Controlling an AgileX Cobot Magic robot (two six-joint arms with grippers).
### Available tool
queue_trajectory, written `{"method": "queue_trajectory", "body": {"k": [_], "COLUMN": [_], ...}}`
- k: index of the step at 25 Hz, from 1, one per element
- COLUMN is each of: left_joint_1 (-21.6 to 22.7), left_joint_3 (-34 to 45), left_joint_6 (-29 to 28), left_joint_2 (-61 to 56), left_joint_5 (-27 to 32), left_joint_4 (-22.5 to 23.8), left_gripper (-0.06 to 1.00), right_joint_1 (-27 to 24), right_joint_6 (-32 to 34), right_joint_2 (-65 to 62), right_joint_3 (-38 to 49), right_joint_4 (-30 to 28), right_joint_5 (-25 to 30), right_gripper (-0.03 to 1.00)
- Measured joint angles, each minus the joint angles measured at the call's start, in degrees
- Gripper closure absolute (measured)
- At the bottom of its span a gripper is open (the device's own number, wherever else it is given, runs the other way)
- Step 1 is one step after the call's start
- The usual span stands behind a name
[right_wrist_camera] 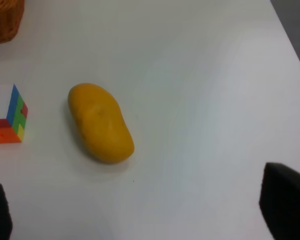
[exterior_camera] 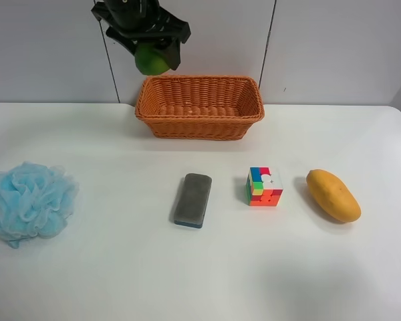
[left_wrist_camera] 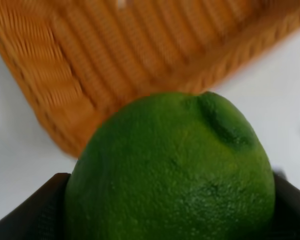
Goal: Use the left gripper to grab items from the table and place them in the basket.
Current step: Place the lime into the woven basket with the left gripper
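Next, my left gripper lets go of the green fruit in the middle of the wicker basket (exterior_camera: 201, 105), close to the basket's front side.
My left gripper (exterior_camera: 152, 53) is shut on the green mango-like fruit (exterior_camera: 151, 61) and holds it in the air above the left end of the wicker basket (exterior_camera: 199, 105). In the left wrist view the green fruit (left_wrist_camera: 172, 170) fills the frame between the black fingers (left_wrist_camera: 27, 212), with the basket (left_wrist_camera: 105, 65) below it. On the white table (exterior_camera: 120, 267) lie the light-blue bath pouf (exterior_camera: 28, 199), the grey sponge block (exterior_camera: 192, 199), the puzzle cube (exterior_camera: 264, 186) and the yellow mango (exterior_camera: 332, 194). My right gripper (right_wrist_camera: 140, 220) is open above the table near the yellow mango (right_wrist_camera: 100, 122).
The puzzle cube (right_wrist_camera: 6, 114) and a corner of the basket (right_wrist_camera: 5, 17) show in the right wrist view. The table's right edge (right_wrist_camera: 290, 40) runs well away from the mango. A grey panelled wall (exterior_camera: 334, 47) stands behind the basket.
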Motion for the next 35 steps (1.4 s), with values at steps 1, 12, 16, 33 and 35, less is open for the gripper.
{"method": "queue_trajectory", "body": {"k": [1, 12, 16, 33, 35], "left_joint_1": [0.1, 0.7, 1.1, 2.1, 2.1], "left_joint_3": [-2.0, -10.0, -10.0, -10.0, -10.0], "left_joint_6": [0.1, 0.1, 0.1, 0.1, 0.1], "left_joint_2": [1.8, 17.1, 21.5, 27.2, 27.2], "left_joint_5": [-0.3, -13.1, -16.9, -23.5, -23.9], "left_joint_4": [0.0, -1.3, -2.6, -6.9, -7.1], "left_gripper": [0.28, 0.28, 0.28, 0.17, 0.03], "right_joint_1": [0.0, 0.0, 0.0, 0.0, 0.0], "right_joint_6": [0.0, 0.0, 0.0, 0.0, 0.0], "right_joint_2": [0.0, 0.0, 0.0, 0.0, 0.0], "right_joint_3": [0.0, 0.0, 0.0, 0.0, 0.0], "right_joint_4": [0.0, 0.0, 0.0, 0.0, 0.0], "right_joint_5": [0.0, 0.0, 0.0, 0.0, 0.0], "right_gripper": [-0.03, -0.03, -0.03, -0.03, -0.03]}}
